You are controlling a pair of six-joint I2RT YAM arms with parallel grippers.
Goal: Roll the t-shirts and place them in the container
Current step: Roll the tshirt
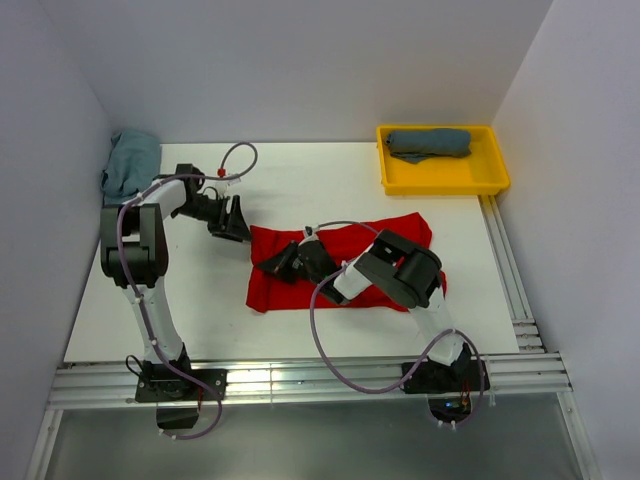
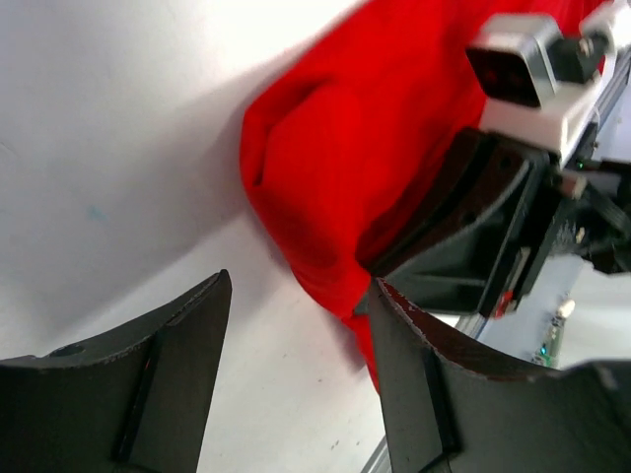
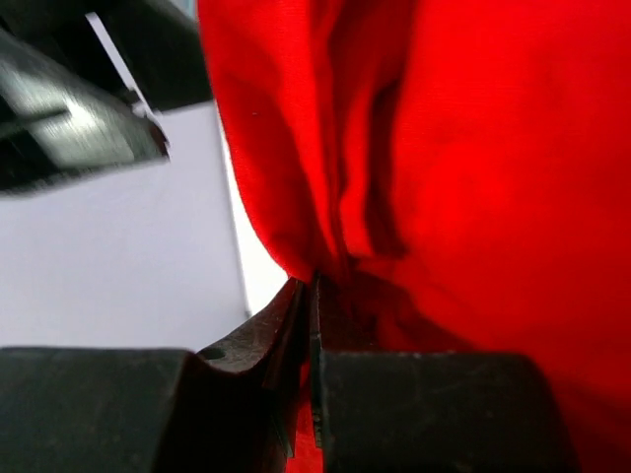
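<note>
Next, I open my right gripper and take the red t-shirt's edge closer to that corner [image 1: 256, 287], because the red t-shirt's near corner sticks out past the fold in my right gripper.
The red t-shirt [image 1: 345, 262] lies spread and rumpled on the white table, mid-table. My right gripper [image 1: 283, 262] is shut on a fold at its left edge; in the right wrist view the jaws [image 3: 315, 296] pinch red cloth [image 3: 444, 177]. My left gripper [image 1: 237, 222] is open and empty just beyond the shirt's upper-left corner; in the left wrist view its gap [image 2: 301, 305] is over bare table beside the red cloth [image 2: 345, 168]. A slate-blue t-shirt [image 1: 430, 143] lies rolled in the yellow tray [image 1: 440, 180]. A teal t-shirt [image 1: 131, 163] is bunched at the back left.
The yellow tray stands at the back right by the wall. White walls close in the left, back and right sides. Metal rails [image 1: 300, 380] run along the near edge and the right side [image 1: 508, 270]. A purple cable [image 1: 330, 340] loops from the right arm.
</note>
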